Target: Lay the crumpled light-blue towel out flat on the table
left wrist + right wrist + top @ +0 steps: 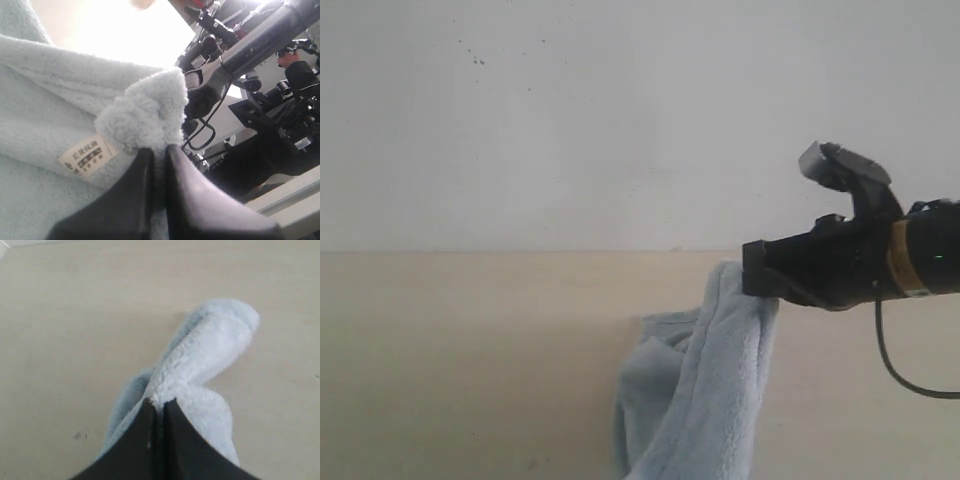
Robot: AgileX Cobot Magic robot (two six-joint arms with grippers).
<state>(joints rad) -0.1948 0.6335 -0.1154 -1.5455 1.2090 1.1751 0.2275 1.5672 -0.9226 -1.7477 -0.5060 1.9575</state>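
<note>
Next, I release the light-blue towel's raised top with my right gripper over the towel's own lower folds on the beige table (710,412).
The light-blue towel (705,390) hangs in a bunched fold above the beige table (470,360), its top held up at right of centre. My right gripper (752,272) is shut on that raised top. In the right wrist view the dark fingers (145,425) pinch a fluffy fold of the towel (210,350), which droops toward the table (75,340). My left gripper (160,150) is shut on a bunched corner of the towel (145,112), close to a sewn beige label (87,155). The left gripper is out of the exterior view.
A white wall (570,120) rises behind the table's far edge. A black cable (895,370) loops below the right arm. The left wrist view shows dark arm and camera hardware (260,55) behind the towel.
</note>
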